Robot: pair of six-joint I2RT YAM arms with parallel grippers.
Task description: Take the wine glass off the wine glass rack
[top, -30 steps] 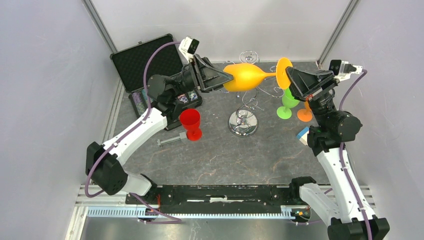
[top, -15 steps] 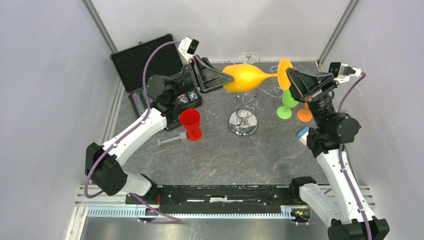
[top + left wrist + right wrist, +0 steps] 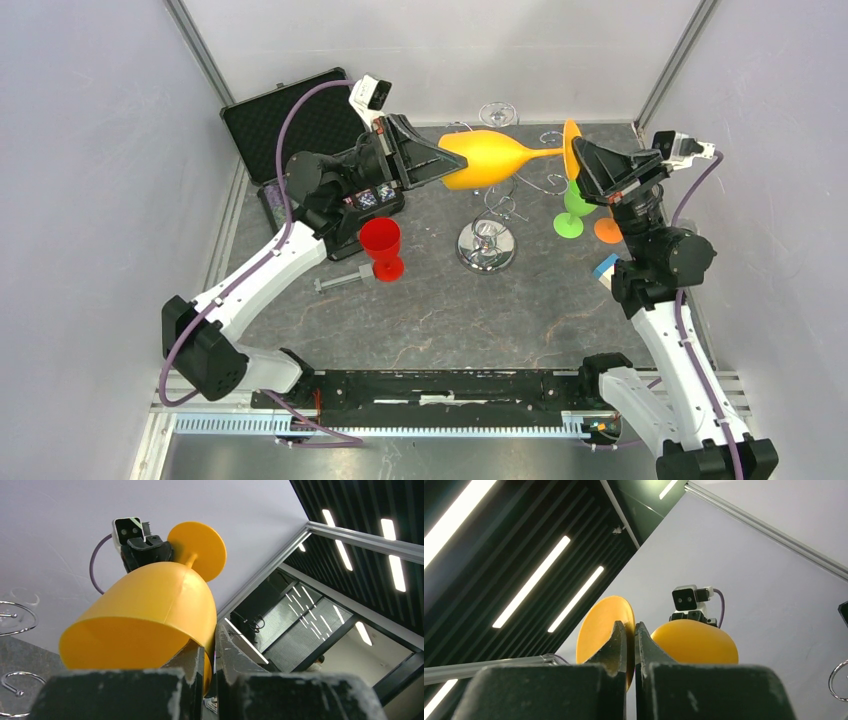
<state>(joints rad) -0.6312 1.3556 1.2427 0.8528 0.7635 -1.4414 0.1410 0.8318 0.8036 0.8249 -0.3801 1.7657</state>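
Note:
My left gripper is to set the yellow wine glass down on the table (image 3: pixel 350 308). It will put it just in front of the small grey tool.
A yellow wine glass (image 3: pixel 495 157) lies on its side in the air above the wine glass rack (image 3: pixel 486 246), a chrome stand with a domed base and curled hook arms. My left gripper (image 3: pixel 440 165) is shut on the bowl's rim. In the left wrist view one finger is inside the bowl (image 3: pixel 150 610) and one outside, at the left gripper (image 3: pixel 210 642). My right gripper (image 3: pixel 577 160) is shut on the glass's round foot. In the right wrist view its right gripper (image 3: pixel 631 630) pinches the foot disc (image 3: pixel 596 625), with the bowl (image 3: pixel 696 642) beyond.
A red cup (image 3: pixel 381 247) stands left of the rack, with a small grey tool (image 3: pixel 340 283) beside it. A green glass (image 3: pixel 572 212) and an orange one (image 3: pixel 607 231) stand under my right gripper. An open black case (image 3: pixel 290 125) lies at the back left. A clear glass (image 3: pixel 497 112) is behind the rack.
My left gripper has shut on the bowl's rim. The glass has shifted slightly toward the front, and both wrists have moved a little with it.

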